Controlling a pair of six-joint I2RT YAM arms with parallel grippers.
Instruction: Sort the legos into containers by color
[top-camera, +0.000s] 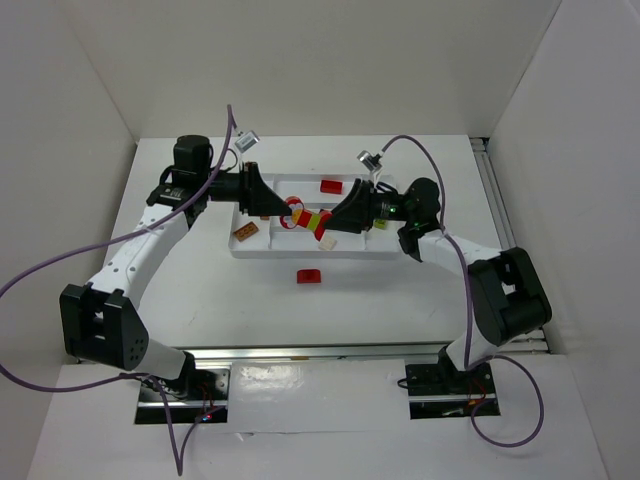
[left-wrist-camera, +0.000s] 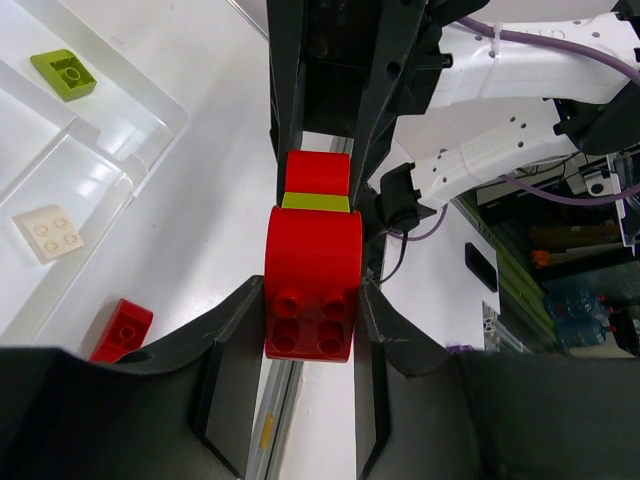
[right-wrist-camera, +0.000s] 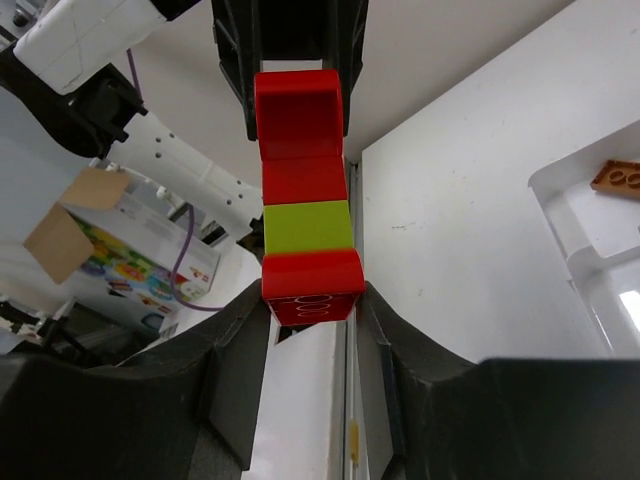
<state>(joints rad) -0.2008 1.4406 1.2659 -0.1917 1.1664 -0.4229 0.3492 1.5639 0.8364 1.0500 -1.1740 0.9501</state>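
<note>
My right gripper is headed for the tray's back compartment (top-camera: 312, 190) with the red end brick. It will let go of the brick there, just beside the loose red brick.
A stack of joined legos (top-camera: 308, 218) hangs between both grippers above the white tray (top-camera: 300, 251). It is a red arch, a red brick, a lime green brick and a red brick. My left gripper (top-camera: 283, 209) is shut on the red arch end (left-wrist-camera: 312, 280). My right gripper (top-camera: 330, 224) is shut on the red end brick (right-wrist-camera: 312, 285), with the lime brick (right-wrist-camera: 307, 227) just beyond it. In the tray lie an orange-brown brick (top-camera: 246, 234), a cream brick (left-wrist-camera: 48, 231) and a lime green brick (left-wrist-camera: 65, 72). No blue brick shows.
One loose red brick (top-camera: 309, 276) lies on the table in front of the tray, another (top-camera: 331, 186) inside it, at the back. White walls stand at the left, back and right. A metal rail (top-camera: 490, 190) runs along the table's right edge.
</note>
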